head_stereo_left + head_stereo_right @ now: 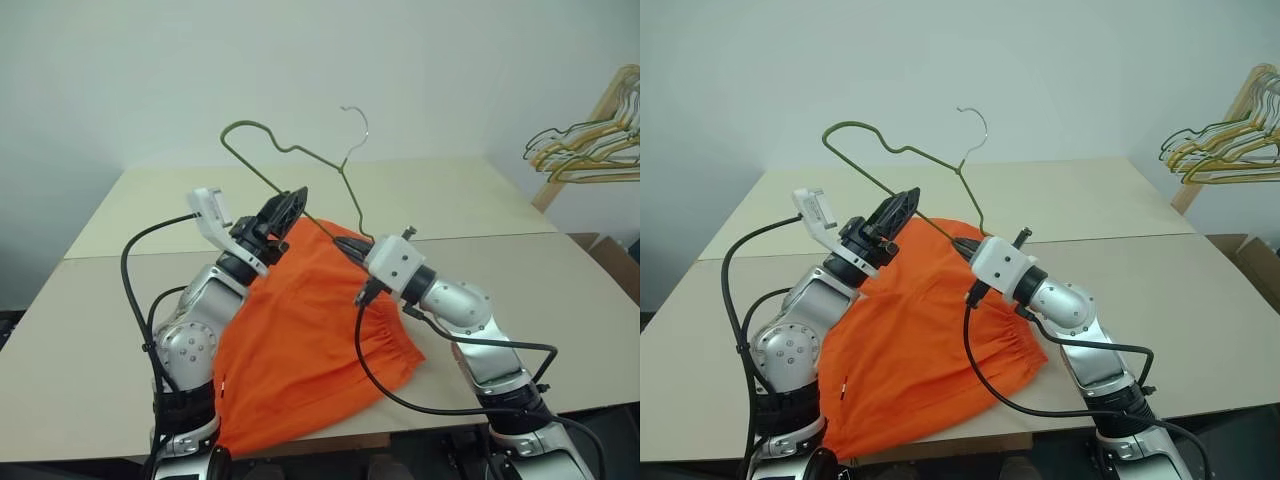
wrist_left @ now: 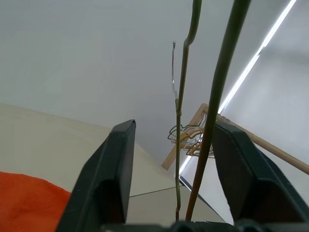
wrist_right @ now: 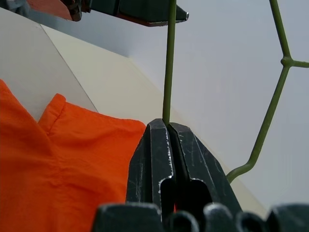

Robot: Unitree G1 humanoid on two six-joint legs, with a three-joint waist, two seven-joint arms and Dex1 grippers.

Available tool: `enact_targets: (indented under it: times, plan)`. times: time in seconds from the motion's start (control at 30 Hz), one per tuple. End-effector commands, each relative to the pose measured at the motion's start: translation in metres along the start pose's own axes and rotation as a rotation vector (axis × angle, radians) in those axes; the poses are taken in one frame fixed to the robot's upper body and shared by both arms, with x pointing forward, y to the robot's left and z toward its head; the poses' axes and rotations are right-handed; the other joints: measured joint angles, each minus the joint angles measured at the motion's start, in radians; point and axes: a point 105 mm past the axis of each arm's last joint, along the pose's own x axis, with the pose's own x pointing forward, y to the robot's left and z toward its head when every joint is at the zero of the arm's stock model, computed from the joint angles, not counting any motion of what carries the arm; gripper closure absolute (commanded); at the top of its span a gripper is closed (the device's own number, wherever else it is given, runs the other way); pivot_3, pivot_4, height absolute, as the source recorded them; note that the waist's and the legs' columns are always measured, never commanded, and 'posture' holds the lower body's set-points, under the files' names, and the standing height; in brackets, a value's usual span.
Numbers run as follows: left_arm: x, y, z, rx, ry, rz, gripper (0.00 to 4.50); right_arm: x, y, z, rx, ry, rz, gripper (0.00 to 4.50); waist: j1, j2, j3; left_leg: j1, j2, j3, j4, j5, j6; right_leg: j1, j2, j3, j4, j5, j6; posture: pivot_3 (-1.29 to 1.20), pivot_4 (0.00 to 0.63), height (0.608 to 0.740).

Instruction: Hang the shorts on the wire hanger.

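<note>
My right gripper is pinching only the hanger's long straight wire, so it should grip both strands of wire at the hanger's corner (image 1: 370, 238) before it slides the hanger's loose end into the shorts' waistband.
The wire hanger (image 1: 290, 148), thin and grey-green, is held in the air above the table with its hook (image 1: 358, 130) at the top. My right gripper (image 1: 350, 246) is shut on one lower corner of it; in the right wrist view the wire rises from between the closed fingertips (image 3: 166, 124). My left gripper (image 1: 296, 200) stands open with its fingers either side of the hanger's long straight wire, and two strands (image 2: 212, 121) pass through the gap. The bright orange shorts (image 1: 300, 340) lie spread on the table under both arms, reaching the front edge. No gripper holds them.
The beige table (image 1: 480, 200) has a seam running across it behind the shorts. At the far right a wooden rack (image 1: 590, 140) carries a cluster of yellowish and dark hangers. Something brown (image 1: 615, 255) sits beyond the table's right edge.
</note>
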Motion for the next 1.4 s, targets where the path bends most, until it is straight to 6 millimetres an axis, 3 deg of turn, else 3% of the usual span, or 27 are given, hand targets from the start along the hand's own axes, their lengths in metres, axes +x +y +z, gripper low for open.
enact_targets:
  times: [0.03,0.13,0.27,0.37,0.53,0.6,0.83,0.97,1.13,1.4]
  plan:
    - [0.001,-0.007,0.010,0.006,-0.057,-0.027,3.36,0.002,-0.008,0.009,-0.042,-0.032,-0.039,4.50,-0.001,0.000,0.000,0.000,0.000,0.000,0.000,0.000,0.000,0.000,0.000,0.000,0.000,0.000,0.000,0.02,0.000,0.740]
    - [0.001,-0.008,0.010,0.016,-0.062,-0.024,4.35,0.003,-0.009,0.009,-0.060,-0.032,-0.049,4.50,0.000,0.000,0.000,0.000,0.000,0.000,0.000,0.000,0.000,0.000,0.000,0.000,0.000,0.000,0.000,0.02,0.000,0.740]
    - [-0.001,-0.009,0.009,0.040,-0.063,-0.024,4.45,0.005,-0.006,0.010,-0.110,-0.041,-0.029,4.50,-0.001,0.000,0.000,0.000,0.000,0.000,0.000,0.000,0.000,0.000,0.000,0.000,0.000,0.000,0.000,0.03,0.000,0.740]
    - [-0.002,-0.014,0.009,0.098,-0.062,-0.039,4.50,0.005,-0.004,0.011,-0.140,-0.045,-0.004,3.77,-0.001,0.000,0.000,0.000,0.000,0.000,0.000,0.000,0.000,0.000,0.000,0.000,0.000,0.000,0.000,0.03,0.000,0.740]
    - [-0.005,-0.015,0.014,0.163,-0.080,-0.068,4.50,0.002,-0.004,0.012,-0.106,-0.057,0.005,2.08,0.000,0.000,0.000,0.000,0.000,0.000,0.000,0.000,0.000,0.000,0.000,0.000,0.000,0.000,0.000,0.03,0.000,0.740]
    - [-0.008,-0.015,0.022,0.202,-0.081,-0.100,4.50,-0.007,-0.005,0.009,0.086,-0.028,0.079,1.41,-0.001,0.000,0.000,0.000,0.000,0.000,0.000,0.000,0.000,0.001,0.000,0.000,-0.001,0.000,0.000,0.03,0.000,0.740]
    - [-0.050,-0.035,0.054,0.255,-0.056,-0.415,4.50,-0.051,-0.022,0.017,0.694,0.048,0.432,1.41,-0.002,-0.001,0.002,0.000,0.001,-0.005,0.000,-0.004,0.008,0.000,0.000,-0.001,-0.001,0.000,-0.001,0.02,0.000,0.740]
    - [-0.069,-0.042,0.076,0.205,-0.069,-0.553,4.50,-0.070,-0.017,0.008,0.785,0.151,0.632,1.41,-0.001,-0.002,0.003,0.001,0.002,-0.002,0.000,-0.004,0.008,0.002,0.001,-0.003,-0.001,-0.001,-0.002,0.02,0.000,0.740]
    - [-0.070,-0.049,0.078,0.192,-0.067,-0.620,4.50,-0.067,-0.012,0.004,0.857,0.166,0.760,1.41,-0.001,-0.002,0.003,0.003,0.002,-0.001,0.000,-0.005,0.008,0.005,0.001,-0.004,-0.001,-0.001,-0.002,0.04,0.000,0.740]
    - [-0.063,-0.056,0.064,0.152,-0.072,-0.635,4.50,-0.039,-0.008,0.000,0.857,0.137,0.766,1.41,0.002,-0.003,0.003,0.002,0.002,-0.002,0.000,-0.004,0.007,0.003,0.001,-0.004,-0.001,-0.001,-0.002,0.05,0.000,0.740]
